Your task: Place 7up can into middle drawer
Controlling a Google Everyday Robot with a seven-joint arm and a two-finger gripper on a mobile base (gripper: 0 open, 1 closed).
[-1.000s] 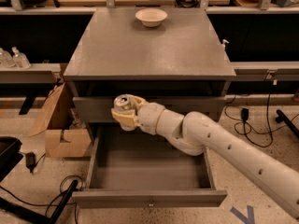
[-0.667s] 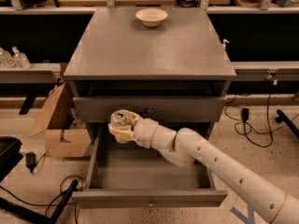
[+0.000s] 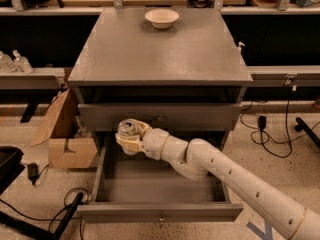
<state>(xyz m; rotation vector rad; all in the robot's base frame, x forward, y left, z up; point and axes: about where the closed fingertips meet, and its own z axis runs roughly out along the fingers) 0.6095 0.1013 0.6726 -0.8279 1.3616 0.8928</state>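
The robot's gripper needs to release the 7up can inside the middle drawer [image 3: 112, 180], beside the side nearest the cardboard box.
The 7up can [image 3: 128, 128] is a small silver can with a shiny top, held upright in my gripper [image 3: 131, 138]. The cream fingers [image 3: 141, 130] are shut around it. The can hangs over the back left part of the open middle drawer [image 3: 160, 211], a wide grey tray pulled out toward the camera with a small knob on its front panel. My white arm [image 3: 235, 179] reaches in from the lower right across the drawer.
Grey cabinet top [image 3: 160, 49] with a white bowl [image 3: 161, 18] at the back. A shut drawer front with a knob [image 3: 159, 118] sits just behind the can. A cardboard box [image 3: 67, 134] stands left of the cabinet. Cables lie on the floor at both sides.
My gripper with the can has moved left and down, from in front of the upper drawer front to over the drawer's back left part.
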